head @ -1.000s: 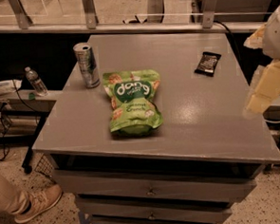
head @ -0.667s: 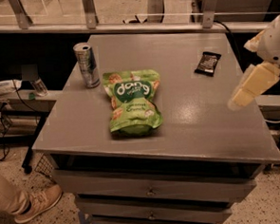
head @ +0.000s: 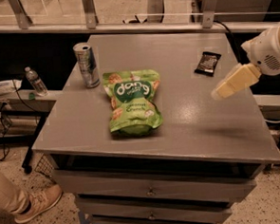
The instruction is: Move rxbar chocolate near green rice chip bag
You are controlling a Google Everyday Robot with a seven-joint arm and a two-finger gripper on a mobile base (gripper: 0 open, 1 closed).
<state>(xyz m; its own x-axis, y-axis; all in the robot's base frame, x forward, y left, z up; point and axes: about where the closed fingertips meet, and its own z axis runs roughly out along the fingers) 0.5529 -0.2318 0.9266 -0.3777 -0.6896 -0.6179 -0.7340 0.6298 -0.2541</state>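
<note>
The middle of the rxbar chocolate [head: 207,63] is at the back of the table. My gripper needs to go there next and close on it.
The rxbar chocolate [head: 207,63], a small black flat bar, lies on the grey table [head: 202,124] at the back right. The green rice chip bag [head: 133,101] lies flat near the table's middle, its "dang" label facing up. My gripper [head: 225,88] reaches in from the right edge and hovers above the table's right side. It is in front of the bar and a little to its right, and well to the right of the bag. It holds nothing that I can see.
A silver drink can [head: 87,65] stands upright just left of the bag's top. A water bottle [head: 35,81] stands on a low shelf left of the table. A person's shoe [head: 34,204] is on the floor at lower left. Drawers [head: 149,191] sit under the tabletop.
My gripper has moved left from the right edge, further in over the table's right side. The bar, bag and can have not moved.
</note>
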